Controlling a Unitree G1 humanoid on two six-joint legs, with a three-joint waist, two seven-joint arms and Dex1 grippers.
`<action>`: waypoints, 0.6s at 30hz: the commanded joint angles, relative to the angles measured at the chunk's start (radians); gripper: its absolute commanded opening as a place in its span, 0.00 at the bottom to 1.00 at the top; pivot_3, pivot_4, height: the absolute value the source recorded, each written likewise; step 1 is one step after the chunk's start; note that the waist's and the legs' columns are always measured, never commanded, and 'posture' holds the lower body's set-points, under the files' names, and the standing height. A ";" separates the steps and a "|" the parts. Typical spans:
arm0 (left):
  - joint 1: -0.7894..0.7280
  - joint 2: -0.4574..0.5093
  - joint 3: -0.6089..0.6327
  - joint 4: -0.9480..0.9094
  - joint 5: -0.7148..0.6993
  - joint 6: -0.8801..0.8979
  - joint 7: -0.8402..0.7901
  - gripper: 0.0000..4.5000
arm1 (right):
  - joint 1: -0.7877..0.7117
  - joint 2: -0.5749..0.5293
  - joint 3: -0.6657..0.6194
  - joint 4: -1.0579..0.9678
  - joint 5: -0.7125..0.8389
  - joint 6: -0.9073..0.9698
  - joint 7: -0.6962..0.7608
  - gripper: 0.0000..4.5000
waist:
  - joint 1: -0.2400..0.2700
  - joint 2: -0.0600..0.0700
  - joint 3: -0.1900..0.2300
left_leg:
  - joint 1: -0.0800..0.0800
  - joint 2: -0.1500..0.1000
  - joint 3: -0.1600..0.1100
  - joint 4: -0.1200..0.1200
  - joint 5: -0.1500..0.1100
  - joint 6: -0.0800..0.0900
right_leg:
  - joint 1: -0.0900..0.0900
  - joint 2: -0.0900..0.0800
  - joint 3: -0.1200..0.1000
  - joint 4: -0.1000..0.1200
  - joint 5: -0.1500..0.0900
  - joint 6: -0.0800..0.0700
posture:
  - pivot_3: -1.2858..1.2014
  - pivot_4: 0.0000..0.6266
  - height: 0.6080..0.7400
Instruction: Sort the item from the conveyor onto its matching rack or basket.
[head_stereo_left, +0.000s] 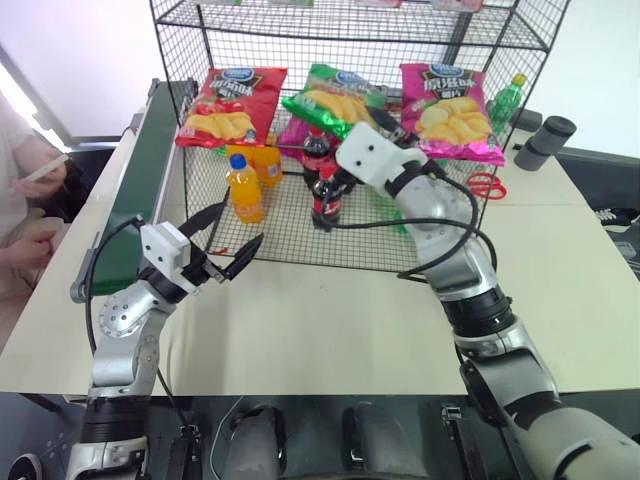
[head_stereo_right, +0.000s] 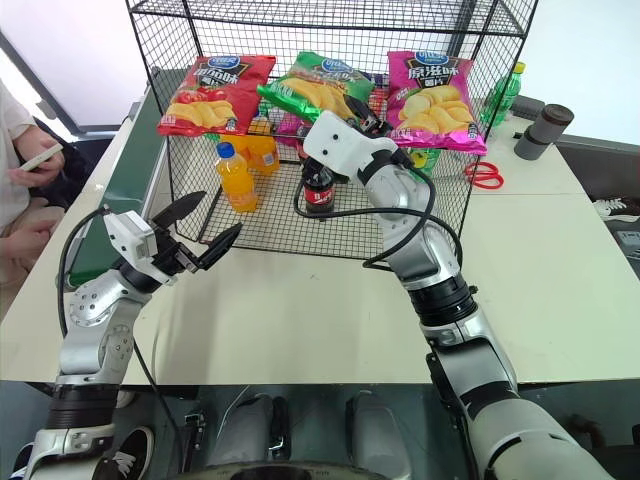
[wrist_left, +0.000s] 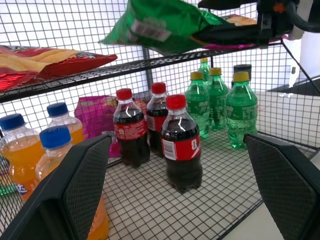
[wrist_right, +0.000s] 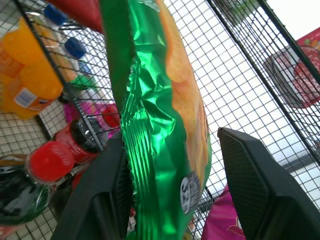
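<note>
The green crisp bag is lying at a slant beside the red and pink bags, so next I pinch its crimped end (wrist_right: 144, 167) with my right gripper and turn the bag straight before leaving.
The green crisp bag (head_stereo_left: 335, 100) lies on the middle tier of the black wire rack (head_stereo_left: 300, 240), between a red bag and a pink one. My right gripper (wrist_right: 172, 140) reaches in at that tier and is open. The bag (wrist_right: 160, 115) stands between its fingers, against one finger, with a gap to the other. Low at the rack's front left, my left gripper (head_stereo_left: 225, 262) is open and holds nothing. It points at the bottles on the lower tier. The dark green conveyor (head_stereo_left: 140, 190) runs along the table's left side.
A red crisp bag (head_stereo_left: 232, 105) and a pink one (head_stereo_left: 450, 112) flank the green bag. Orange bottles (head_stereo_left: 245, 185), cola bottles (head_stereo_left: 328, 195) and green bottles (wrist_left: 215, 100) stand on the lower tier. Red scissors (head_stereo_left: 487, 185) lie right of the rack. A person (head_stereo_left: 30, 200) sits at left.
</note>
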 joint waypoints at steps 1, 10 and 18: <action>-0.003 -0.001 -0.009 -0.034 0.000 -0.016 -0.001 1.00 | -0.003 -0.037 -0.018 -0.043 0.021 -0.057 0.008 0.58 | 0.000 0.000 0.000 | 0.000 0.000 0.000 0.000 0.000 0.000 | 0.000 0.000 0.000 0.000 0.000 0.000 | 0.52 0.24 1.00; -0.013 -0.009 -0.030 -0.029 0.013 -0.024 0.001 1.00 | 0.009 -0.102 0.011 -0.038 0.005 -0.154 0.020 0.58 | -0.001 0.000 0.000 | 0.000 0.000 0.000 0.000 0.000 0.000 | 0.000 0.000 0.000 0.000 0.000 0.000 | 0.52 0.24 1.00; -0.019 -0.010 -0.033 -0.032 0.012 -0.021 0.008 1.00 | -0.001 -0.132 0.022 -0.017 -0.025 -0.212 0.017 0.01 | 0.001 0.000 0.000 | 0.000 0.000 0.000 0.000 0.000 0.000 | 0.000 0.000 0.000 0.000 0.000 0.000 | 0.52 0.24 1.00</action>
